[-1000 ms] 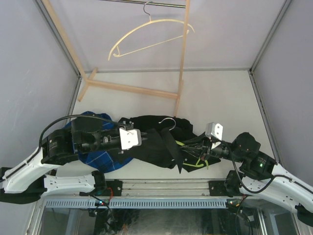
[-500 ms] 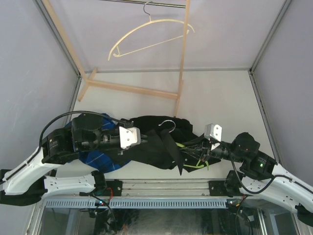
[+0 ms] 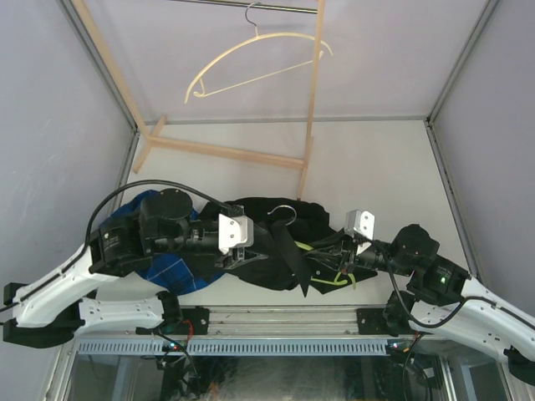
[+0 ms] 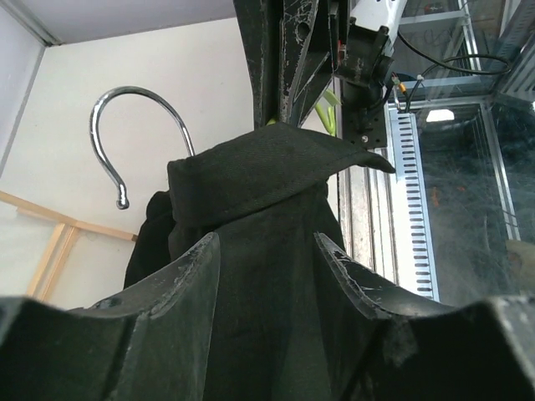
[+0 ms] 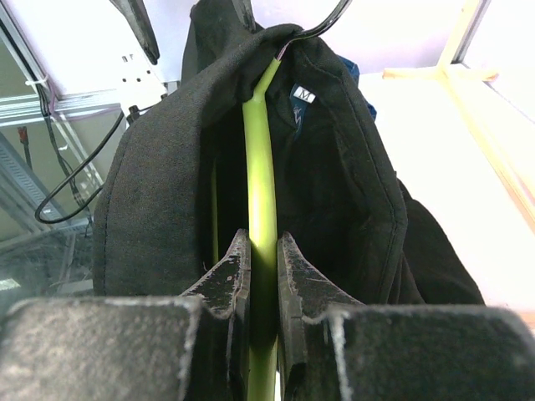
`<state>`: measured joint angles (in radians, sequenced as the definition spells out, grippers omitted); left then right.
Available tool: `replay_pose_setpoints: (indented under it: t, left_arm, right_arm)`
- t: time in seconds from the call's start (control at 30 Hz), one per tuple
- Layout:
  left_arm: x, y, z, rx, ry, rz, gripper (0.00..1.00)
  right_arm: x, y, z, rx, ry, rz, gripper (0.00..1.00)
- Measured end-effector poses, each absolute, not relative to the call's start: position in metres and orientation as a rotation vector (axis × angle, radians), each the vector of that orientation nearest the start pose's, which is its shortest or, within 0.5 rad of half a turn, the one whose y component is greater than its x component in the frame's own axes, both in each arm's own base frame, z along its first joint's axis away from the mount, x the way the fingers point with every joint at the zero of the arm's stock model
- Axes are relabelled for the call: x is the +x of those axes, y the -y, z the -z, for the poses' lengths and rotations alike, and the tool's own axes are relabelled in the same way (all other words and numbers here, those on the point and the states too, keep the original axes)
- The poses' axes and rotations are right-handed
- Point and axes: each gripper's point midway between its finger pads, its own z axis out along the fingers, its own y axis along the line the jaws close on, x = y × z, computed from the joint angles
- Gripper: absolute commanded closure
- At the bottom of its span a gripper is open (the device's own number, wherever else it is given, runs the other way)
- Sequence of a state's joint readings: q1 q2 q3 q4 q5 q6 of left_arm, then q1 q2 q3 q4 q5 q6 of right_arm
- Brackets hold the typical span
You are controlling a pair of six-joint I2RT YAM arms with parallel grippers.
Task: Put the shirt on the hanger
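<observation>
The hanger's green bar has my right gripper on it, blocking the shirt's way over it, so my left gripper will first pinch the shirt with the hanger inside (image 4: 265, 282).
The black shirt (image 3: 272, 242) lies bunched near the table's front edge, draped over the lime-green hanger (image 3: 333, 281). The hanger's metal hook (image 3: 287, 209) sticks out at the top. My left gripper (image 3: 249, 253) is open at the shirt's left side. In the left wrist view its fingers (image 4: 196, 267) stand apart, with the shirt's collar fold (image 4: 276, 167) between and beyond them and the hook (image 4: 138, 109) to the left. My right gripper (image 5: 261, 238) is shut on the hanger's green bar (image 5: 261, 167), inside the shirt (image 5: 159, 184).
A blue plaid shirt (image 3: 171, 271) lies under my left arm. A cream hanger (image 3: 251, 58) hangs from the rail at the back. The wooden rack's foot (image 3: 226, 152) and post (image 3: 311, 109) stand behind the shirt. The metal front rail (image 3: 284, 322) borders the table.
My left gripper has opened and moved right, further over the shirt. The right gripper keeps its hold on the hanger and has barely moved.
</observation>
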<state>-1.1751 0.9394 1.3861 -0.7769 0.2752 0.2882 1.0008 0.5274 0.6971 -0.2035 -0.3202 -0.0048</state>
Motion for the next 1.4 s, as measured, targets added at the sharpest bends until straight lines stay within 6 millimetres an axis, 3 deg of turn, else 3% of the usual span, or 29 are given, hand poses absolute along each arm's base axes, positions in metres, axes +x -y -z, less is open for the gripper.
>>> replay_pose_setpoints:
  t: [0.33, 0.73, 0.93, 1.07, 1.27, 1.4]
  left_arm:
    - [0.08, 0.266, -0.357, 1.426, -1.371, 0.827, 0.36]
    - [0.082, 0.216, -0.392, 1.228, -1.304, 0.778, 0.22]
    - [0.084, 0.224, -0.365, 1.26, -1.384, 0.782, 0.18]
    - [0.088, 0.237, -0.345, 1.3, -1.445, 0.777, 0.31]
    - [0.089, 0.252, -0.331, 1.348, -1.488, 0.792, 0.68]
    - [0.089, 0.261, -0.326, 1.375, -1.498, 0.814, 0.8]
  right_arm:
    - [0.096, -0.252, -0.297, -1.041, -1.346, -1.016, 1.0]
    - [0.091, -0.251, -0.301, -1.061, -1.311, -1.027, 1.0]
    - [0.088, -0.248, -0.304, -1.062, -1.292, -1.029, 1.0]
    - [0.088, -0.249, -0.304, -1.068, -1.289, -1.03, 1.0]
    - [0.086, -0.25, -0.303, -1.08, -1.288, -1.036, 1.0]
    - [0.085, -0.252, -0.298, -1.103, -1.298, -1.046, 1.0]
